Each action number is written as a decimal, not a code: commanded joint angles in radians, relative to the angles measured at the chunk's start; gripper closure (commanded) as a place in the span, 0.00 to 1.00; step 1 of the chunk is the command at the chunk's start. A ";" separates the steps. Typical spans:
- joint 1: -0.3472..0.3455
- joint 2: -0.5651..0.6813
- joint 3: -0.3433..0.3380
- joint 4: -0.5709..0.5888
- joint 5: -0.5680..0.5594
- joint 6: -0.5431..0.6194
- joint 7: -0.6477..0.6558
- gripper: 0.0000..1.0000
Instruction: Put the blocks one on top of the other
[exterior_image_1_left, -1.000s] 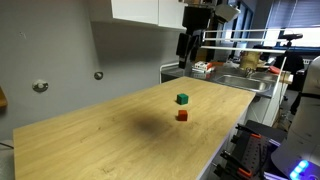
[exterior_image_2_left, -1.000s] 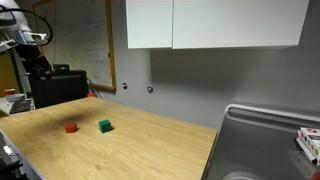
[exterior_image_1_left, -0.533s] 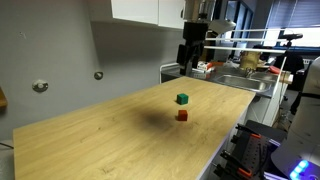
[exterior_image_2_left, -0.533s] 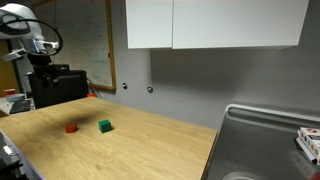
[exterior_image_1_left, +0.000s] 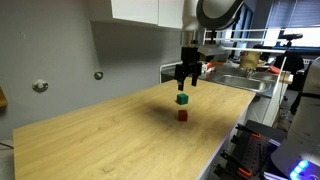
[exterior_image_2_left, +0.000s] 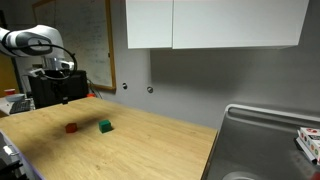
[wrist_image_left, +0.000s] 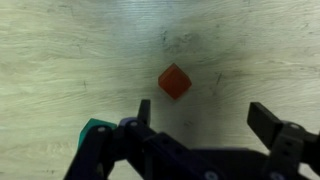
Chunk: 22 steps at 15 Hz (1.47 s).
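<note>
My gripper is to close on the sides of the red-orange block (exterior_image_1_left: 183, 115) (wrist_image_left: 174, 82), since that block should go on top of the green block.
A tiny green block (exterior_image_1_left: 182, 99) and a tiny red-orange block (exterior_image_1_left: 182, 116) sit a little apart on the wooden table (exterior_image_1_left: 110, 140). Both show in both exterior views, the green block (exterior_image_2_left: 105, 126) and the red-orange block (exterior_image_2_left: 71, 128). My gripper (exterior_image_1_left: 185, 82) hangs open and empty well above the table, off to the side of the green block; it also shows in an exterior view (exterior_image_2_left: 65, 97). In the wrist view the red-orange block (wrist_image_left: 175, 82) lies ahead of the open jaws (wrist_image_left: 205, 112), and the green block (wrist_image_left: 96, 130) peeks out at the lower left, partly hidden by the gripper body.
A steel sink (exterior_image_2_left: 265, 145) adjoins one end of the table, with a dish rack and clutter (exterior_image_1_left: 225, 70) beyond. White wall cabinets (exterior_image_2_left: 215, 22) hang above. The table's front edge (exterior_image_1_left: 225, 145) lies well away from the blocks.
The gripper has come down from higher up and now hangs still well above the table. The blocks have not moved.
</note>
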 joint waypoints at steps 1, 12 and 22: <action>0.003 0.095 -0.044 0.012 0.095 0.030 -0.040 0.00; -0.011 0.344 -0.070 0.121 0.178 0.018 -0.024 0.00; -0.029 0.525 -0.084 0.255 0.247 -0.060 -0.019 0.00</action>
